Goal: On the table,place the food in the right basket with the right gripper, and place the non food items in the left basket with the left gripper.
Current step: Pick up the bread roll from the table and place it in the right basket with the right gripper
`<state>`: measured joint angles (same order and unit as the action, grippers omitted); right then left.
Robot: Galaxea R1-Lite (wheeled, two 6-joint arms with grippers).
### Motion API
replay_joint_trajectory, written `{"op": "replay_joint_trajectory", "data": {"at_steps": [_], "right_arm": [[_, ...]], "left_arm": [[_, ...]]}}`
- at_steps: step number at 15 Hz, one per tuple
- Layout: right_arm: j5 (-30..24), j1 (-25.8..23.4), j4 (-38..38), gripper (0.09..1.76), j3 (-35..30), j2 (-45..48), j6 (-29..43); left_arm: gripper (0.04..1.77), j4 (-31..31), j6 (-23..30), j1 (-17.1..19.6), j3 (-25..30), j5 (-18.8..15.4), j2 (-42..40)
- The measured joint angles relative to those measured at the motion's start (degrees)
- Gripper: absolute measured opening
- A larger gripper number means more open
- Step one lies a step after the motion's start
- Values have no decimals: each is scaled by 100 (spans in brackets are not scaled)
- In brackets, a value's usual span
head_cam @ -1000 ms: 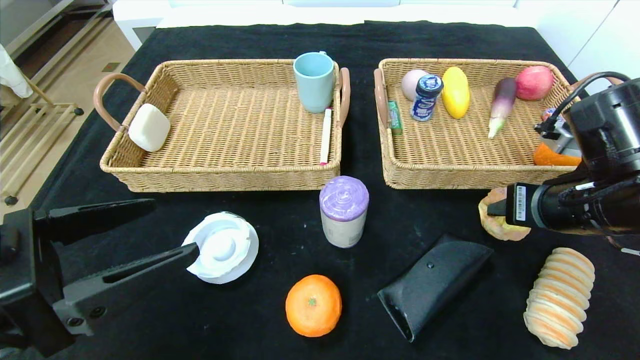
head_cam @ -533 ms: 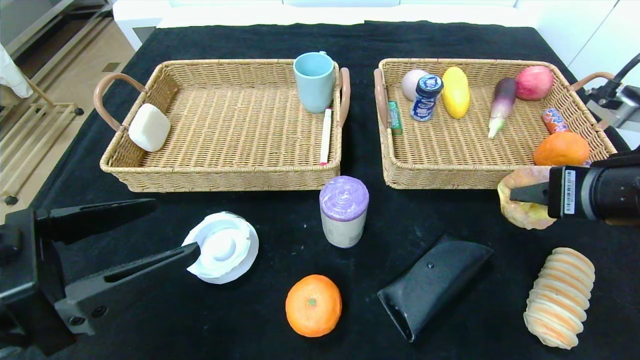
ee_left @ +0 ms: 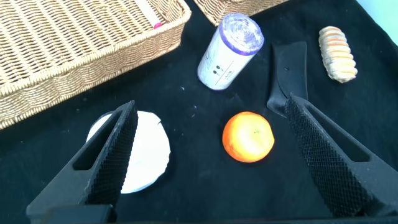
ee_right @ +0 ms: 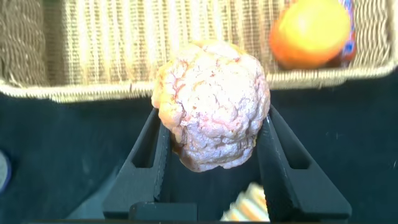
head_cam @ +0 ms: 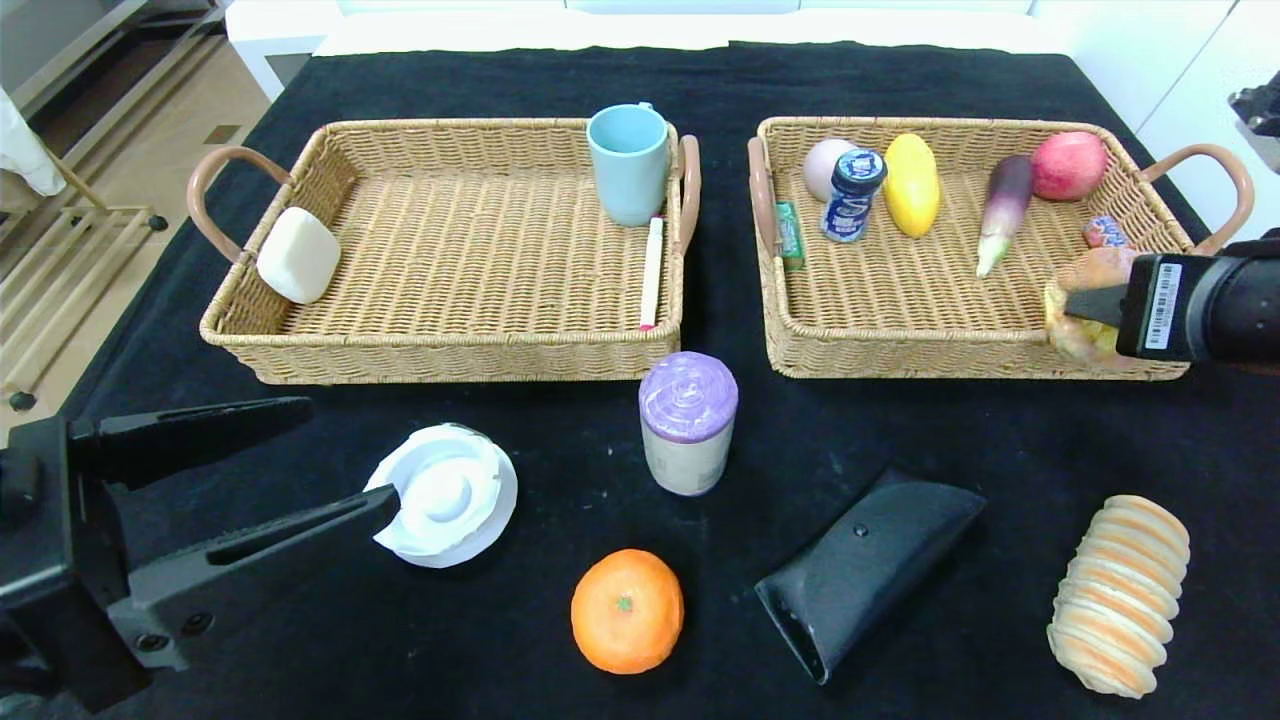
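My right gripper has a spot to let go on the basket's bottom just in front of the yellow mango (head_cam: 945,265) (ee_right: 173,22). It will release the bun there. The bun is now above the basket's front rim.
My right gripper (head_cam: 1076,306) is shut on a lumpy crackled bun (head_cam: 1082,335) and holds it in the air over the front right corner of the right basket (head_cam: 900,358). In the right wrist view the bun (ee_right: 214,99) sits between both fingers (ee_right: 155,155), above the basket's front rim (ee_right: 93,93). My left gripper (head_cam: 350,452) is open and empty at the front left, beside a white lid (head_cam: 445,495). An orange (head_cam: 627,610), a purple-topped can (head_cam: 687,420), a black case (head_cam: 865,570) and a ridged bread roll (head_cam: 1120,590) lie on the black table.
The left basket (head_cam: 440,360) holds a blue cup (head_cam: 628,165), a white block (head_cam: 298,255) and a pen (head_cam: 652,270). The right basket holds an egg, a blue bottle (head_cam: 852,195), a yellow mango (head_cam: 911,185), an eggplant (head_cam: 1005,210), an apple (head_cam: 1068,165) and an orange (ee_right: 309,32).
My right gripper has lifted the bun off the table and carried it back and to the right, over the right basket's front corner. The left arm has not moved.
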<state>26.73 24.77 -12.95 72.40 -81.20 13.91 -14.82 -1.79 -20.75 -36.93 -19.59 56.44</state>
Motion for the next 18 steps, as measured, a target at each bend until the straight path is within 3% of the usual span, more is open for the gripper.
{"op": "replay_joint_trajectory", "data": {"at_steps": [9, 18], "right_arm": [[11, -105, 82, 86, 1436, -916, -66], [-4, -418, 485, 86, 2172, -2002, -151]], "left_arm": [[172, -11, -13, 0, -9, 2, -18], [172, 0, -101, -20, -11, 2, -41]]}}
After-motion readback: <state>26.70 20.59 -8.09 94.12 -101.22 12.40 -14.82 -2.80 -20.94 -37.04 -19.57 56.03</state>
